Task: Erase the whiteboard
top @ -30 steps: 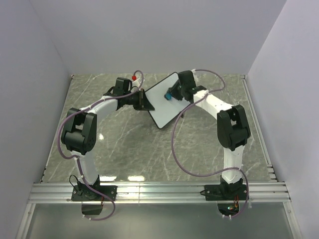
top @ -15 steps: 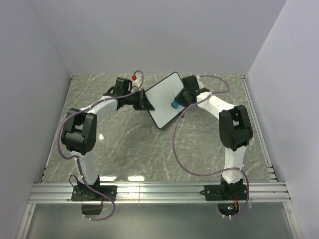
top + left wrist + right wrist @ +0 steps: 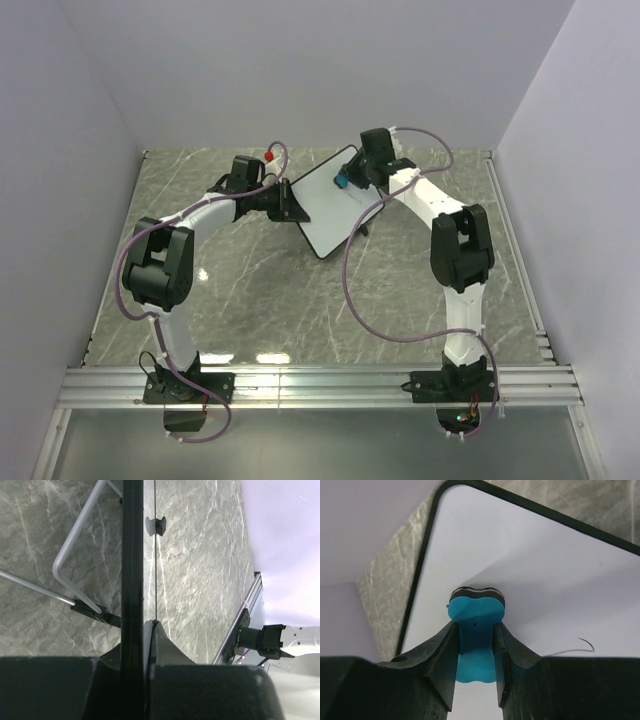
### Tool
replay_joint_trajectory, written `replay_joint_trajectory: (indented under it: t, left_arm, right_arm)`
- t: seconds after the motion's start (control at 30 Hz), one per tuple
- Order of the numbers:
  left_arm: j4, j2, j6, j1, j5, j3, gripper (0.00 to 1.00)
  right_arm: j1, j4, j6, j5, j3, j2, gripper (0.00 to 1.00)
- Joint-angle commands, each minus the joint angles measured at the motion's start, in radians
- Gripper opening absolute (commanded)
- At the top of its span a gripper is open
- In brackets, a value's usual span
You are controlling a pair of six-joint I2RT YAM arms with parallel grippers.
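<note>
My right gripper has the blue eraser. It will let go of it on the grey marble [image 3: 406,264] between the whiteboard and its arm's elbow.
The whiteboard [image 3: 322,208], white with a thin black frame, is held tilted above the table. My left gripper [image 3: 285,203] is shut on its left edge; in the left wrist view the black frame [image 3: 132,555] runs edge-on between my jaws. My right gripper [image 3: 350,180] is shut on the blue eraser [image 3: 476,630], whose dark felt end presses on the board's white face [image 3: 545,580] near the far corner. A thin dark curved mark [image 3: 585,642] remains on the board to the right of the eraser.
A small red knob sits on top of my left wrist. The board's wire stand [image 3: 75,565] hangs beneath it. Grey walls close in the back and both sides; a metal rail [image 3: 320,385] runs along the near edge.
My right gripper with the eraser slid down to the board's lower right half a second ago, then back up toward its far corner. The left gripper and board stayed still.
</note>
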Motion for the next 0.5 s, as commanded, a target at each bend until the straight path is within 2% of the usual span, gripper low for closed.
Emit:
replay_joint_trajectory:
  t: [0.0, 0.23, 0.33, 0.47]
  left_arm:
    - [-0.032, -0.052, 0.04, -0.026, 0.068, -0.013, 0.0]
    - [-0.021, -0.05, 0.027, -0.026, 0.077, -0.016, 0.0]
    - [-0.018, -0.049, 0.021, -0.026, 0.081, -0.02, 0.0]
    - [-0.016, -0.035, 0.018, -0.026, 0.086, -0.013, 0.0]
  right_arm:
    - [0.016, 0.0, -0.002, 0.003, -0.124, -0.027, 0.0]
    - [-0.027, 0.108, -0.012, 0.0, -0.438, -0.134, 0.0]
    - [-0.05, 0.132, -0.005, -0.002, -0.512, -0.159, 0.0]
    - [-0.052, 0.126, -0.022, 0.0, -0.5, -0.156, 0.0]
